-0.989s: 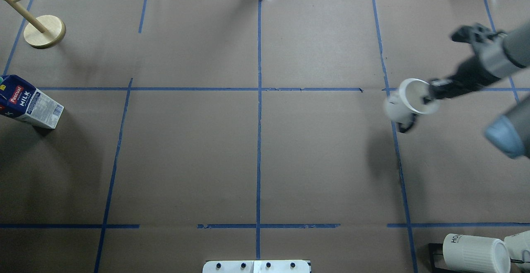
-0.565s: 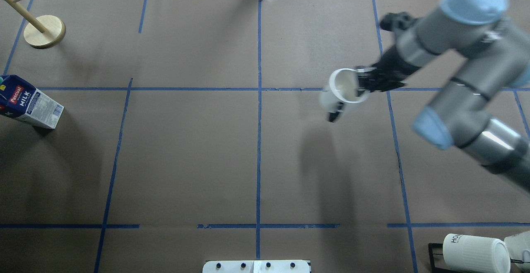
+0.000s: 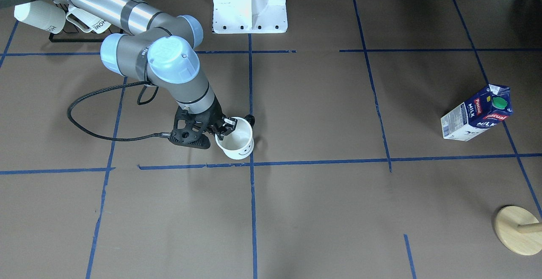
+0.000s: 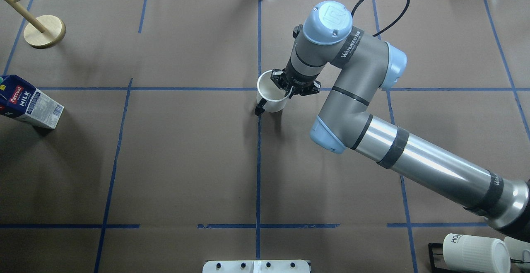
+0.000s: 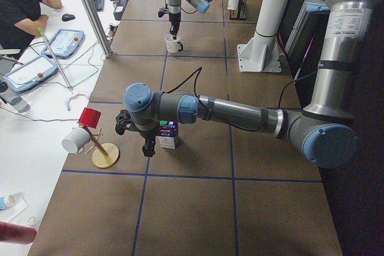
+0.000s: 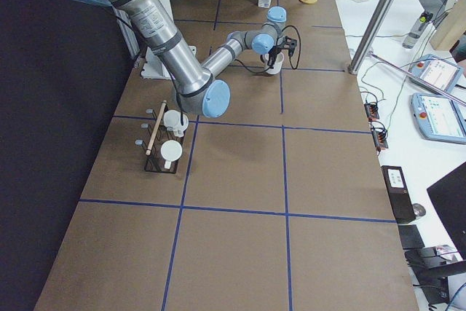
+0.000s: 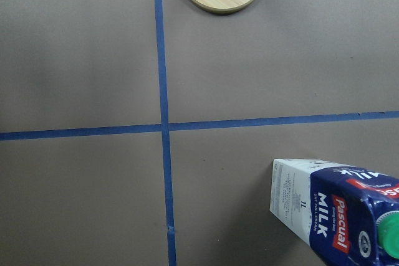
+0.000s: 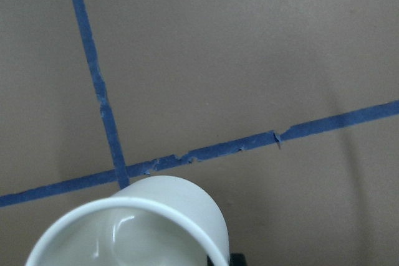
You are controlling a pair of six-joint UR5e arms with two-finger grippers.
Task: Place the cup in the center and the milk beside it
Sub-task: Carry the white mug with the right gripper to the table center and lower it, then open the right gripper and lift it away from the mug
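I will next close my left gripper on the upper part of the milk carton (image 3: 484, 109) (image 7: 350, 215), just below its green cap, to carry it beside the cup.
The cup (image 4: 270, 95), a smooth white mug with a black handle and a smiley face, is at the table's centre, by the crossing of blue tape lines. My right gripper (image 4: 285, 88) is shut on its rim, one finger inside. The cup also shows in the front view (image 3: 237, 142) and the right wrist view (image 8: 168, 216). I cannot tell if it touches the table. The milk (image 4: 30, 103) stands at the left edge, and shows in the left wrist view (image 7: 336, 210). My left gripper (image 5: 147, 147) hangs close beside the carton (image 5: 168, 135); I cannot tell if it is open.
A wooden mug tree (image 4: 44, 31) stands at the far left corner, beyond the milk. A black rack with ribbed "HOME" mugs (image 4: 476, 251) sits at the near right corner. The white robot base (image 3: 250, 4) is at the near middle edge.
My right arm has carried the cup leftward from the right side of the table to the centre tape crossing. The milk has not moved.
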